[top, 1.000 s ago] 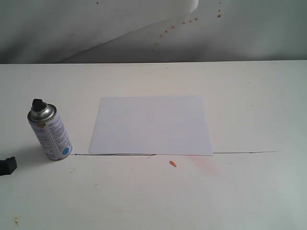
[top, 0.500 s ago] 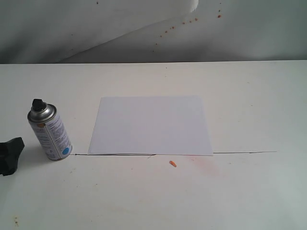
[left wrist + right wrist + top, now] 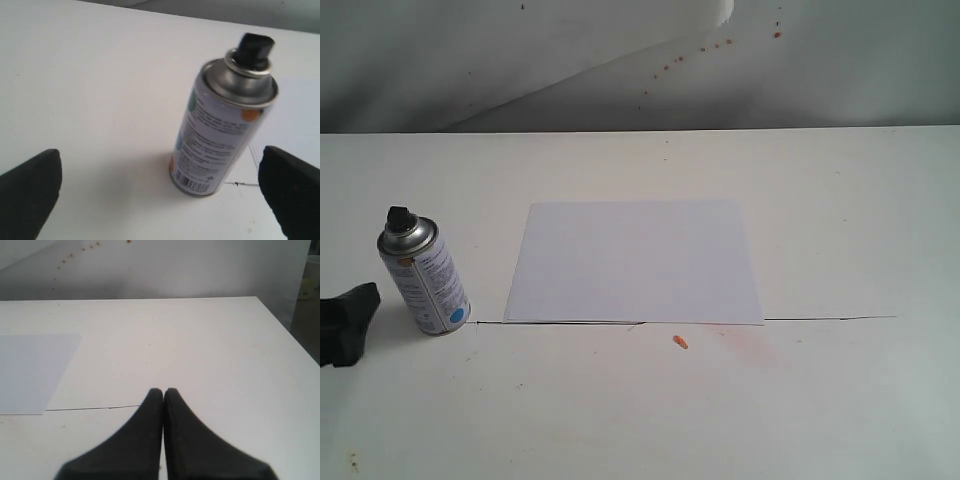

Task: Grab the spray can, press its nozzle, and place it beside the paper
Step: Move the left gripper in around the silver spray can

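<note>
The robot's left gripper should next go to the spray can and close around the middle of its body [image 3: 427, 286] [image 3: 211, 142], between the can's silver top and its bottom.
The spray can [image 3: 424, 280] stands upright at the left of the white table, its black nozzle [image 3: 399, 217] on top. In the left wrist view the spray can [image 3: 222, 127] and nozzle [image 3: 255, 49] sit ahead of my open left gripper [image 3: 162, 187], between the lines of its wide-apart fingers [image 3: 30, 187] but clear of them. In the exterior view only a black fingertip [image 3: 347, 322] shows at the left edge, just left of the can. The paper [image 3: 636, 262] lies flat mid-table, also seen as the paper [image 3: 35, 371] in the right wrist view. My right gripper [image 3: 163, 392] is shut, empty, over bare table.
A small orange fleck [image 3: 680, 342] lies just in front of the paper, beside a faint pink stain [image 3: 750, 345]. A thin dark line [image 3: 830, 319] runs across the table. The curved white backdrop [image 3: 520, 50] rises behind, dotted with orange specks.
My left gripper has advanced rightward into the exterior view towards the can; more of the black finger shows now. The can, paper and right gripper have not moved.
</note>
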### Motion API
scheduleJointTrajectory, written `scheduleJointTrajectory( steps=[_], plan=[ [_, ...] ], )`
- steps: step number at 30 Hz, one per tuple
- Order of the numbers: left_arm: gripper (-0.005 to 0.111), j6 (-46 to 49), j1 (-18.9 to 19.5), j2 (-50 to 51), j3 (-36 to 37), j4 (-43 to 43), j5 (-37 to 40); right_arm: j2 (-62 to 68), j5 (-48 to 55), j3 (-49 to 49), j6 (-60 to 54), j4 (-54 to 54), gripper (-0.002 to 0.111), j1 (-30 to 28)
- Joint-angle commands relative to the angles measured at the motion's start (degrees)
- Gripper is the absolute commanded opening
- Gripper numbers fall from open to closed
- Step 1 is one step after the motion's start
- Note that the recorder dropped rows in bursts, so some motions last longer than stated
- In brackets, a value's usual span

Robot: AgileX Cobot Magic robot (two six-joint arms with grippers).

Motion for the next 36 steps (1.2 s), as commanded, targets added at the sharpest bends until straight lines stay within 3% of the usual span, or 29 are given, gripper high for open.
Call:
scheduleJointTrajectory(
  steps=[1, 4, 6, 16, 26, 36],
  plan=[
    [0.105, 3.4, 0.1, 2.1, 0.2, 14.6, -2.0, -0.2, -0.2, 0.2, -0.3, -0.7, 0.000, 0.1],
    [0.105, 2.9, 0.1, 4.5, 0.2, 24.8, -4.8, -0.2, -0.2, 0.2, -0.3, -0.7, 0.000, 0.1],
    [0.105, 3.0, 0.1, 6.6, 0.2, 26.5, -6.1, -0.2, -0.2, 0.2, -0.3, -0.7, 0.000, 0.1],
    [0.105, 8.2, 0.1, 17.2, 0.2, 22.7, -14.7, -0.2, -0.2, 0.2, -0.3, -0.7, 0.000, 0.1],
    [0.105, 12.5, 0.1, 19.9, 0.2, 16.0, -17.4, -0.2, -0.2, 0.2, -0.3, -0.7, 0.000, 0.1],
    [0.105, 17.9, 0.1, 22.7, -0.1, 10.9, -25.1, -0.2, -0.2, 0.2, -0.3, -0.7, 0.000, 0.1]
  ],
)
